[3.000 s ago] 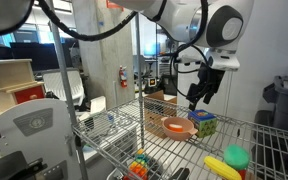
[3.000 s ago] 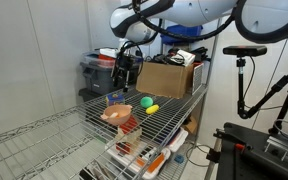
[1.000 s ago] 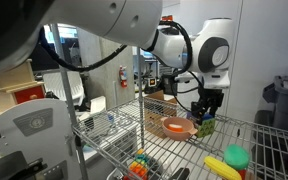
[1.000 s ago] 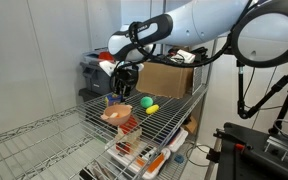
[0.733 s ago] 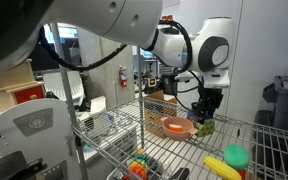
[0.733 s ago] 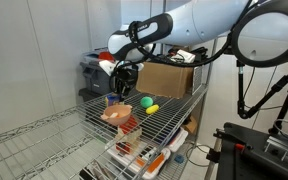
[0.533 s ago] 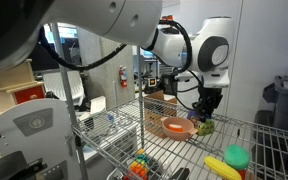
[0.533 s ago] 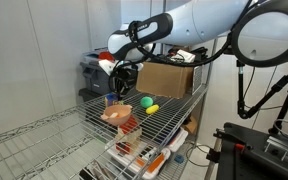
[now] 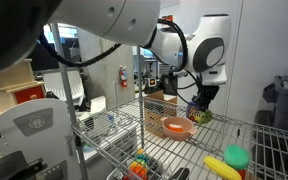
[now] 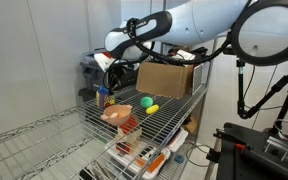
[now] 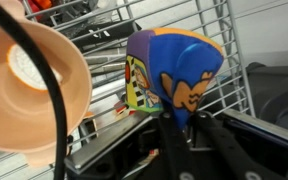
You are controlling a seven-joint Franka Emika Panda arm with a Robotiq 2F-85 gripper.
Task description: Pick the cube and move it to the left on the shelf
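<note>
Next, my gripper lets go of the cube on the wire shelf [image 9: 139,122] above the colourful items, close to the cardboard box.
The multicoloured cube [image 11: 172,62], blue with orange marks and a yellow-green side, is pinched by its upper edge between my gripper's [image 11: 189,128] shut black fingers. In both exterior views the gripper [image 9: 200,104] [image 10: 106,90] holds the cube [image 9: 200,116] [image 10: 105,100] just above the wire shelf [image 9: 256,134] [image 10: 176,116], close beside the orange bowl [image 9: 176,127] [image 10: 116,113]. The wrist view shows the bowl [image 11: 29,85] filling the left, with shelf wires [image 11: 216,28] behind the cube.
A green ball [image 9: 236,156] [image 10: 146,101] and a yellow banana-like object [image 9: 222,166] [image 10: 153,108] lie on the shelf. A cardboard box [image 10: 166,78] stands at the back. Chrome poles [image 9: 139,90] frame the rack. A lower shelf holds colourful items [image 10: 134,148].
The gripper has shut on the cube and raised it off the wires. It has carried the cube sideways along the shelf, beside the bowl.
</note>
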